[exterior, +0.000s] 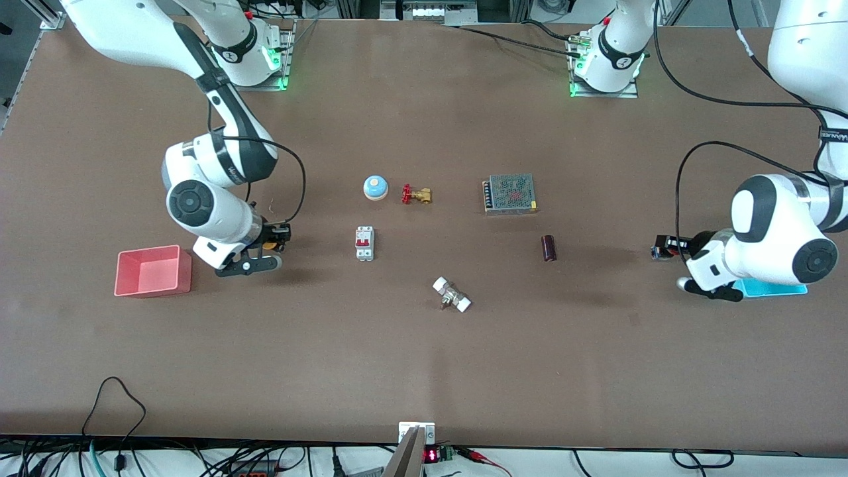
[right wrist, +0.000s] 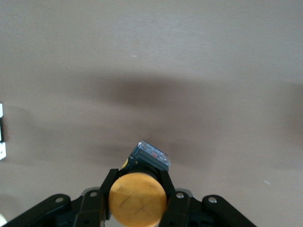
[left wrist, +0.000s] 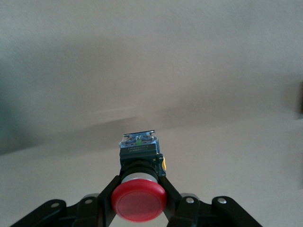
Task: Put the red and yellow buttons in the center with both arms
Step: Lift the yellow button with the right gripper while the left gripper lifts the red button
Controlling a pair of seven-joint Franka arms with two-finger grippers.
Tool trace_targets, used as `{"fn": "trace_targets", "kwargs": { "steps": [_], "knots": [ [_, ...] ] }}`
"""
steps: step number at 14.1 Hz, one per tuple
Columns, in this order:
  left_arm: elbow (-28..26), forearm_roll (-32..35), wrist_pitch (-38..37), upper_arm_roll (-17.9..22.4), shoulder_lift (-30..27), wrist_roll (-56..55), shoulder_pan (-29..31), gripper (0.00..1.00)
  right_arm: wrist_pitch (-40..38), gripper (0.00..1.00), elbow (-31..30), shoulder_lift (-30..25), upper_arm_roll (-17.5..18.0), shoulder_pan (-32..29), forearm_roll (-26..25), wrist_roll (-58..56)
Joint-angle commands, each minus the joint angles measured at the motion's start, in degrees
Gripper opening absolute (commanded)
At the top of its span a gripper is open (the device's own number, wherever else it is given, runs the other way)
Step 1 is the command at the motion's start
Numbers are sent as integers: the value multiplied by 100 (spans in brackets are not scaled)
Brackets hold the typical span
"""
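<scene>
The red button, now held over the table, will be let go by my left gripper on the bare table [exterior: 645,243] between the dark cylinder and the cyan bin.
My right gripper [exterior: 277,237] is shut on the orange-yellow button [exterior: 269,246] and holds it over the bare table beside the pink bin. In the right wrist view the yellow cap [right wrist: 138,199] sits between the black fingers [right wrist: 105,187], its body pointing away. My left gripper [exterior: 669,246] is shut on the red button [exterior: 656,252] and holds it over the table beside the cyan bin. In the left wrist view the red cap [left wrist: 138,202] sits between the fingers [left wrist: 169,189]. The brown tabletop center [exterior: 450,245] lies between the two arms.
A pink bin [exterior: 152,270] and a cyan bin [exterior: 772,287] stand at the table's two ends. Around the center lie a blue-and-white bell [exterior: 375,187], a brass valve [exterior: 417,195], a circuit breaker [exterior: 364,243], a metal power supply [exterior: 509,193], a dark cylinder [exterior: 548,248] and a white-ended fitting [exterior: 452,295].
</scene>
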Motion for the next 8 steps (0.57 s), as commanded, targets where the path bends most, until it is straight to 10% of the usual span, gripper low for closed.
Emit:
{"fn": "trace_targets", "kwargs": {
  "steps": [1,8],
  "knots": [
    [-585,-2,441,-27,-335,-132,0,12,312,31,-165,12,53,55,-48,149],
    [-1043,6,1190,-18,-204,-578,-9,13,558,43,-165,232,53,81,-92,140]
  ]
}}
